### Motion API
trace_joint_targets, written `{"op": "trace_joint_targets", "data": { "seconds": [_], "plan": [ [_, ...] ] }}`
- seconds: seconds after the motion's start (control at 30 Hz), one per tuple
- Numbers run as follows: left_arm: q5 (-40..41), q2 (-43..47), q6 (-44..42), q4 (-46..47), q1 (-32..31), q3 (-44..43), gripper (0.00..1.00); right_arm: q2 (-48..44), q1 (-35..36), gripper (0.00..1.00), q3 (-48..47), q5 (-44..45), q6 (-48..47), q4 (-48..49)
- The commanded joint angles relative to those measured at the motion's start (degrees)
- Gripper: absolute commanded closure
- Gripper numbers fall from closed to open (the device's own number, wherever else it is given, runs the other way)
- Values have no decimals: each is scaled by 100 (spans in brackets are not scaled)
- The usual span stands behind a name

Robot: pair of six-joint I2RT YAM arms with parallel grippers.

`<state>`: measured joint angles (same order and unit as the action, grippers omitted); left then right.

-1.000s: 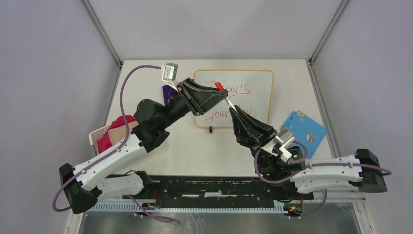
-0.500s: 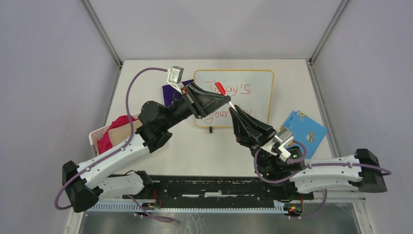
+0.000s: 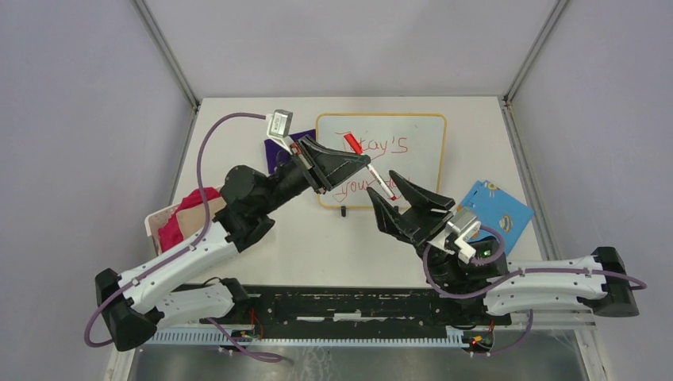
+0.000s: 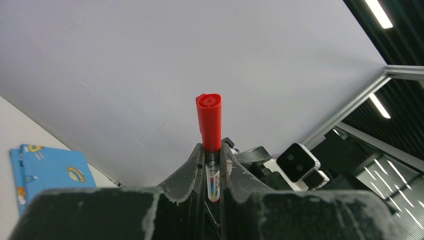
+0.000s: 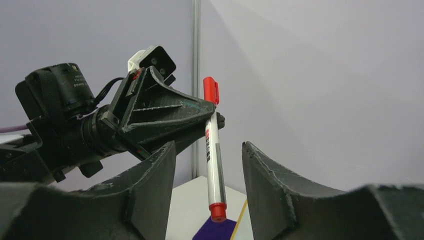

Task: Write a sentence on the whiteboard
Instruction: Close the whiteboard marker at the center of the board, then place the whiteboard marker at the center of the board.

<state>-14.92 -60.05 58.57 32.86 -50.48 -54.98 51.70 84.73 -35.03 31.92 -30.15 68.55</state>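
The marker, now hanging slanted above the whiteboard in my left gripper, will be let go on the bare table [image 3: 309, 239], in the space between the white basket and the whiteboard's near corner.
The whiteboard [image 3: 422, 171] lies flat at the back of the table. The red sentence [image 3: 388, 146] is on it in two lines, partly hidden by the arms. Above the board a white marker [image 3: 373, 173] with a red cap hangs slanted. My left gripper [image 3: 363, 161] is shut on it just below the cap, and the cap [image 4: 209, 119] sticks out past the left gripper [image 4: 212, 150]. My right gripper [image 3: 390, 196] is open around the marker's lower end without touching it. In the right wrist view the marker [image 5: 214, 170] hangs free between the spread fingers [image 5: 159, 165].
A blue card [image 3: 496, 214] lies to the right of the board. A purple flat item [image 3: 277, 151] sits at the board's left edge. A white basket [image 3: 152, 223] with red and tan cloth stands at the left table edge.
The right gripper has opened, let go of the marker's lower end and drawn back slightly. The left gripper has closed on the marker below the cap and now holds it alone.
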Motion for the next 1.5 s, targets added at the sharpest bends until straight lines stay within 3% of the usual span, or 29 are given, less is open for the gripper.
{"op": "trace_joint_targets", "data": {
  "seconds": [0.0, 0.13, 0.3, 0.43, 0.6, 0.77, 1.03, 1.47],
  "plan": [
    [511, 433, -846, -888, 42, -265, 98, -531, 3, 40, -340, -28, 452, -1743],
    [1033, 729, -1702, -2273, 51, -722, 98, -1125, 7, 36, -499, -131, 853, -3388],
    [2114, 875, -2837, -4675, 55, -1412, 98, -1829, 9, 36, -459, 87, 1355, -5215],
    [3029, 872, -3376, -6304, 53, -1671, 98, -2277, 8, 36, -118, 757, 1712, -6031],
    [3672, 739, -3173, -7459, 53, -1340, 98, -2502, 4, 36, 445, 1568, 1921, -6283],
    [3703, 441, -2571, -7631, 56, -619, 98, -2078, 8, 36, 651, 1825, 1960, -6313],
    [3135, -231, -2017, -7083, 144, 374, 98, -1355, 7, 37, 649, 1922, 2026, -6281],
    [2430, -1440, -1937, -6050, 685, 1041, 98, -1382, 4, 38, 812, 1949, 2144, -6064]
  ]
}}
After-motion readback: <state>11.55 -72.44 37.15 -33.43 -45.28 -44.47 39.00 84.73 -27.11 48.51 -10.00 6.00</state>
